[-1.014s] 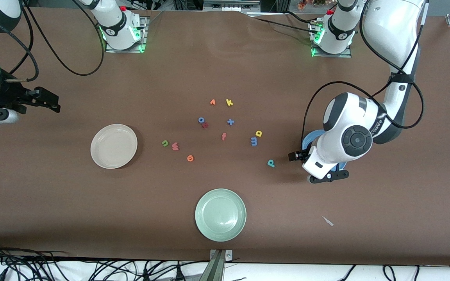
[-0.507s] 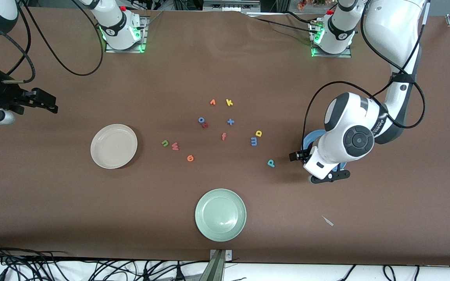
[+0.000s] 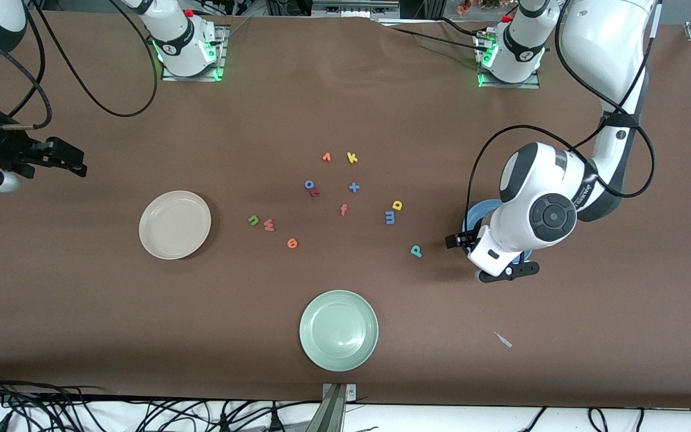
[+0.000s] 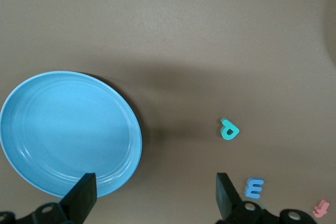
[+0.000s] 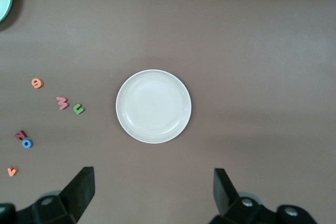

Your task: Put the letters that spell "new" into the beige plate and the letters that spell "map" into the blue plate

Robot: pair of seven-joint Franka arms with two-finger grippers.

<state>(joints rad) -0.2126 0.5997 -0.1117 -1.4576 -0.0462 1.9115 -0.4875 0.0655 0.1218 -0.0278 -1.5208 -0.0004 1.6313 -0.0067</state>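
Note:
This letter lies nearest the blue plate. So my left gripper will close next across the teal p's round loop (image 3: 415,251) (image 4: 229,131).
The beige plate (image 3: 174,224) (image 5: 153,106) lies toward the right arm's end. Beside it, midtable, lie the green n (image 3: 253,220) (image 5: 79,109), red-pink w (image 3: 269,225) (image 5: 62,102) and orange e (image 3: 291,243) (image 5: 37,83). The blue m (image 3: 390,217) (image 4: 254,187), yellow a (image 3: 397,205) and teal p (image 3: 416,251) (image 4: 229,129) lie toward the left arm's end. The blue plate (image 3: 476,211) (image 4: 71,132) is mostly hidden under the left arm. My left gripper (image 3: 460,241) (image 4: 155,192) hangs open by that plate's rim. My right gripper (image 3: 72,159) (image 5: 152,192) hangs open beside the beige plate.
A pale green plate (image 3: 338,330) sits nearest the front camera. Other letters lie midtable: orange v (image 3: 326,157), yellow k (image 3: 352,158), blue o (image 3: 309,184), blue plus (image 3: 354,187), orange-red f (image 3: 343,209). A small white scrap (image 3: 503,339) lies near the left arm's end.
My right gripper has drifted a little toward its end of the table. The left arm has shifted very slightly. No letter or plate has moved.

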